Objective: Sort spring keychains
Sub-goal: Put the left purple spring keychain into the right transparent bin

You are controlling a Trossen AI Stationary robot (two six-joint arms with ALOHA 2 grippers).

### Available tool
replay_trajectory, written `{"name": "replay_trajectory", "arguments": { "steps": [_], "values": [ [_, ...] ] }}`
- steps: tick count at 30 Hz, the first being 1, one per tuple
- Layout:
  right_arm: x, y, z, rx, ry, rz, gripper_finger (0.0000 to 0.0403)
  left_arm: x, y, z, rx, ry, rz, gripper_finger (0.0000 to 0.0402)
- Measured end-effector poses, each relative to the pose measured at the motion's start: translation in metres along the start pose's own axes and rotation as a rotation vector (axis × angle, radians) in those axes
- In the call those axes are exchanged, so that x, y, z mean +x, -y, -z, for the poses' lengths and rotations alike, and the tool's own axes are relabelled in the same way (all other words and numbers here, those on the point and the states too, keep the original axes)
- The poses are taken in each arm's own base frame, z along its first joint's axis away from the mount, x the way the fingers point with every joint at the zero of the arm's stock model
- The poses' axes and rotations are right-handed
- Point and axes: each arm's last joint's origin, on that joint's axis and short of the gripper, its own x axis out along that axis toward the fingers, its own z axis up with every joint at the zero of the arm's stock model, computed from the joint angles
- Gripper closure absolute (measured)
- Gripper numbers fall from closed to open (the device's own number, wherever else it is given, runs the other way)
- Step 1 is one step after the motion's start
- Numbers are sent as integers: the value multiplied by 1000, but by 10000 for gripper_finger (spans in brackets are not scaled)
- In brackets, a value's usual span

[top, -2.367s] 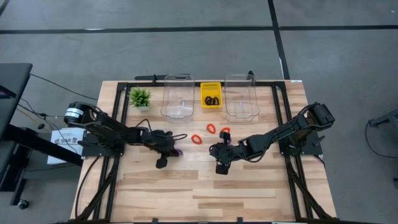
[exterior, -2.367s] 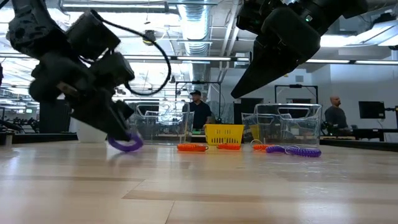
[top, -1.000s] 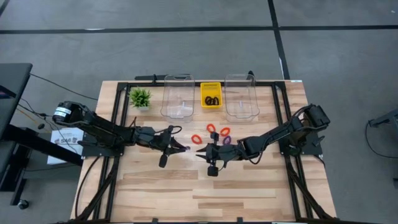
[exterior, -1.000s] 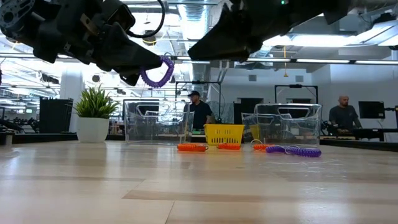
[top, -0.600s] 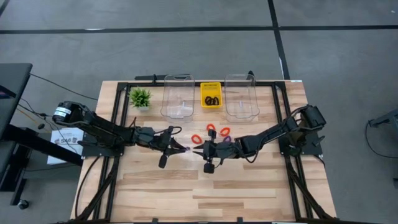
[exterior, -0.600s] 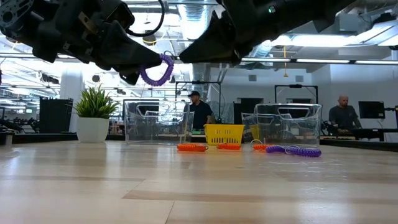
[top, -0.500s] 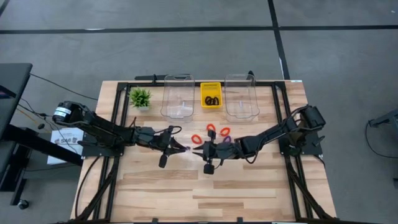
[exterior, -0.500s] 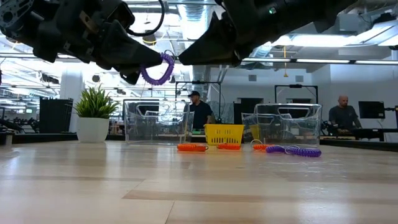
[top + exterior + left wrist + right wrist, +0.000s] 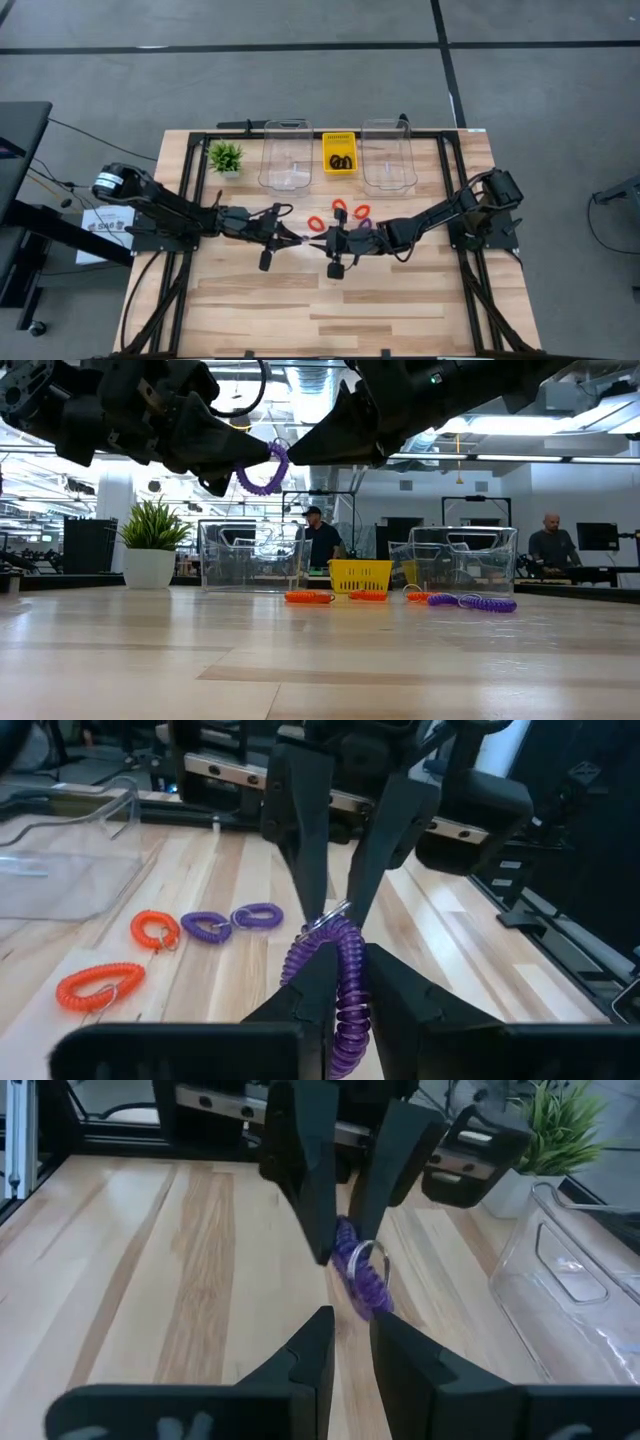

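Observation:
My left gripper will release the purple keychain between the fingertips of my right gripper (image 9: 311, 238) (image 9: 336, 912), above the middle of the table.
My left gripper (image 9: 297, 238) is shut on a purple spring keychain (image 9: 340, 982) and holds it in the air over the table's middle. My right gripper (image 9: 319, 240) faces it from the table's right, nearly level. It is narrowly open, and its fingertips (image 9: 322, 910) stand on either side of the keychain's metal ring (image 9: 328, 917). Three red keychains (image 9: 152, 930) (image 9: 98, 988) and two purple ones (image 9: 205, 927) (image 9: 257, 915) lie flat on the wood beyond the grippers. Black keychains (image 9: 340, 161) lie in the yellow bin (image 9: 338, 140). My left gripper pinches the purple coil's lower stretch (image 9: 345, 1020) between its two fingers, coming nearly level from the table's left. The loop's free end with the ring (image 9: 280, 450) sticks out past the fingertips, lifted clear of the table. My right gripper's fingertips flank that ring end; whether they touch it, I cannot tell.
Two clear bins (image 9: 286, 155) (image 9: 388, 155) flank the yellow bin at the table's far edge. A small potted plant (image 9: 225, 156) stands at the far left. Bare wood stretches across the near half of the table (image 9: 330, 310). People stand in the room beyond the table.
My right gripper has edged toward the table's left, and its fingertips have come up to the ring end of the purple keychain. My left gripper, with the keychain raised and clear of the table, has shifted slightly toward the right gripper.

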Motion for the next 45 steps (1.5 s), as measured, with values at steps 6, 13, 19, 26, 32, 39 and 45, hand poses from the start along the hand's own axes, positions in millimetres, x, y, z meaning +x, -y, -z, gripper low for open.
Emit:
{"name": "replay_trajectory", "arguments": {
  "steps": [6,13,19,26,32,39,45],
  "values": [
    [1,2,0,1,-2,5,345,14,1,3,10,-13,2,354],
    [0,1,0,-2,-3,0,345,28,0,10,14,-50,-5,353],
    [0,1,0,-2,-3,1,345,30,0,11,14,-53,-3,353],
    [0,1,0,-2,-3,2,345,30,-1,11,13,-52,-6,353],
    [0,1,1,-6,-13,2,357,30,-1,11,13,-53,-7,353],
    [0,2,3,-24,-29,4,392,29,-1,12,13,-61,-7,353],
    [0,2,3,-27,-30,4,399,29,-1,12,13,-60,-7,353]
  ]
}}
